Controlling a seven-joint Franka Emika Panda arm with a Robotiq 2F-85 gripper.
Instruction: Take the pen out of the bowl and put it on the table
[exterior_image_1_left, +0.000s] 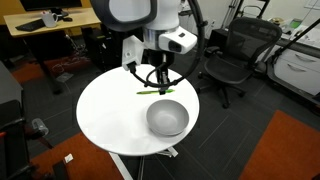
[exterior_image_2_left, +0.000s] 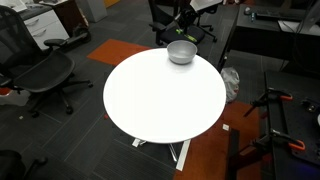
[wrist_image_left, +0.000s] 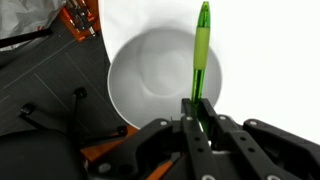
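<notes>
The gripper needs to release the thin green pen on the clear part of the white table (exterior_image_1_left: 118, 121) next to the bowl.
My gripper (wrist_image_left: 200, 108) is shut on the thin green pen (wrist_image_left: 202, 55), which sticks out straight ahead of the fingers. In the wrist view the pen lies over the right rim of the light grey bowl (wrist_image_left: 150, 75). In an exterior view the gripper (exterior_image_1_left: 163, 84) holds the pen (exterior_image_1_left: 150, 93) level, a little above the round white table (exterior_image_1_left: 105, 115) just behind the bowl (exterior_image_1_left: 167, 118). In an exterior view the bowl (exterior_image_2_left: 181, 52) sits at the far edge of the table (exterior_image_2_left: 160, 105), and the green pen shows in the gripper (exterior_image_2_left: 186, 22) just beyond it.
Black office chairs (exterior_image_1_left: 235, 55) (exterior_image_2_left: 40, 70) stand around the table. A wooden desk (exterior_image_1_left: 45, 30) stands behind it. Orange carpet patches (exterior_image_1_left: 290, 150) lie on the dark floor.
</notes>
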